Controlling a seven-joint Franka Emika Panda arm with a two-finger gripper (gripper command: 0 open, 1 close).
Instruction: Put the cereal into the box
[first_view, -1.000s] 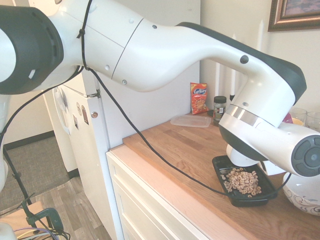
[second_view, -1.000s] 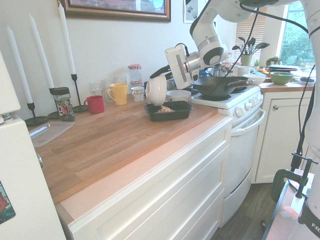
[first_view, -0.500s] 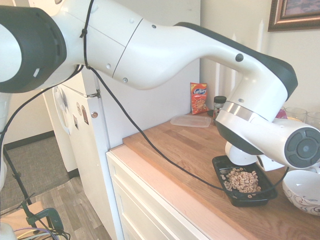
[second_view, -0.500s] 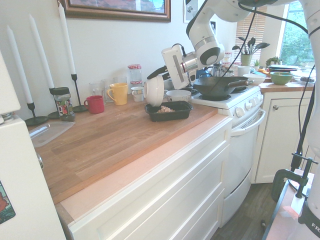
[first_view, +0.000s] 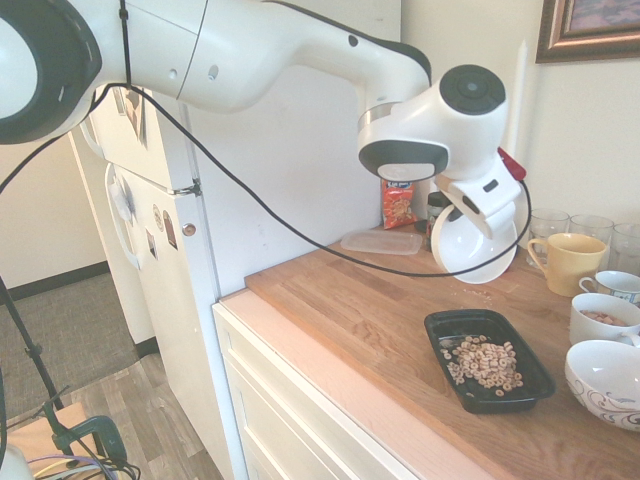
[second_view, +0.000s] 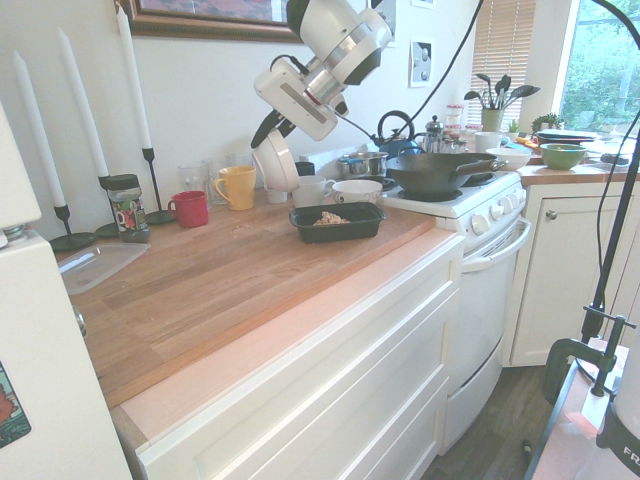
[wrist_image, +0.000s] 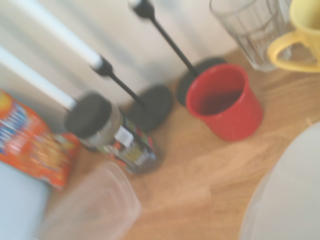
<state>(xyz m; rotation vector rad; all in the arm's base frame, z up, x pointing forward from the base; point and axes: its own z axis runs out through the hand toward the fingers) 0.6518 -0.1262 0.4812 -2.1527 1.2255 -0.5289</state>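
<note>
Next, my gripper sets the white bowl down on the bare wooden counter (second_view: 229, 257) between the red cup and the box. The bowl is now high above the counter.
The cereal (first_view: 485, 362) (second_view: 328, 217) lies as a loose tan pile inside the box (first_view: 440, 322) (second_view: 350, 228), a shallow black tray on the wooden counter. My gripper (first_view: 493, 192) (second_view: 270, 128) hangs high above the counter, behind the box and towards the wall. It is shut on the rim of a white bowl (first_view: 470, 247) (second_view: 273, 162), which is tipped on its side. I see no cereal in the bowl. Its pale edge (wrist_image: 290, 195) fills one corner of the blurred wrist view.
Along the wall stand a yellow mug (first_view: 568, 262) (second_view: 237, 187), a red cup (second_view: 190, 209) (wrist_image: 225, 100), glasses, a jar (second_view: 125, 208), black candlesticks and an orange snack bag (first_view: 398, 197). A clear flat container (first_view: 380, 241) lies nearby. Two bowls (first_view: 605, 382) sit beside the box. A stove with a pan (second_view: 440, 175) adjoins.
The arm has risen and swung away from the box towards the wall, carrying the white bowl with it. The cereal in the box has stayed put.
</note>
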